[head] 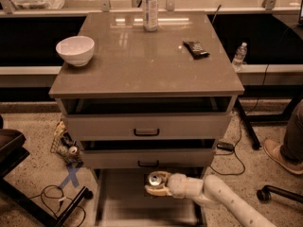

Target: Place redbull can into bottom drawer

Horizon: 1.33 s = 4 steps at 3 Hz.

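My gripper is going to the bottom drawer's inside (pixel 128 197). It will let go of the redbull can there, toward the side nearest the clutter.
The redbull can (pixel 156 179), seen from above by its silver top, is held upright in my gripper (pixel 158 185) over the open bottom drawer (pixel 118 200), near the drawer's back, just below the middle drawer's front. My pale arm (pixel 222 202) reaches in from the lower right. The gripper fingers (pixel 154 191) wrap the can's body. The drawer's flat pale floor shows to the left of and in front of the can.
Two grey-fronted drawers with black handles (pixel 146 132) sit above, both closed. On the cabinet top stand a white bowl (pixel 75 49), a clear plastic bottle (pixel 150 6) and a dark packet (pixel 195 48). Clutter and cables (pixel 66 148) lie on the floor at left; a person's shoe (pixel 279 155) is at right.
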### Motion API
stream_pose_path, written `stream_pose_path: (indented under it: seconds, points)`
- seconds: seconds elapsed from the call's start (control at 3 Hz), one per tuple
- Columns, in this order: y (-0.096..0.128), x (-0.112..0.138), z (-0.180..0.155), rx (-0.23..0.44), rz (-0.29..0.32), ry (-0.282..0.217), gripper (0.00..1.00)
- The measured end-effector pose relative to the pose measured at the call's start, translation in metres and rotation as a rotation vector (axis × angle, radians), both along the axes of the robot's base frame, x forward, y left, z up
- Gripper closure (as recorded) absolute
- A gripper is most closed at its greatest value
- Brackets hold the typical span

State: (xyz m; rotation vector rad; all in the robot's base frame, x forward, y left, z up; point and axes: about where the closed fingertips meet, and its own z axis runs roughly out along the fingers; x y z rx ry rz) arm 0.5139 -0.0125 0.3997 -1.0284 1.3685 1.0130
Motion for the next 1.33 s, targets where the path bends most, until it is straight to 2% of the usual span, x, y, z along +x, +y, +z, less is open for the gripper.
stream_pose_path:
  seconds: [0.67,1.0,1.33]
  points:
    - [0.022,0.003,-0.017,0.032,0.016,0.017,1.00]
    - [0.067,0.007,-0.061,0.038,0.121,-0.030,1.00]
    - [0.096,0.013,-0.092,0.013,0.197,-0.046,1.00]
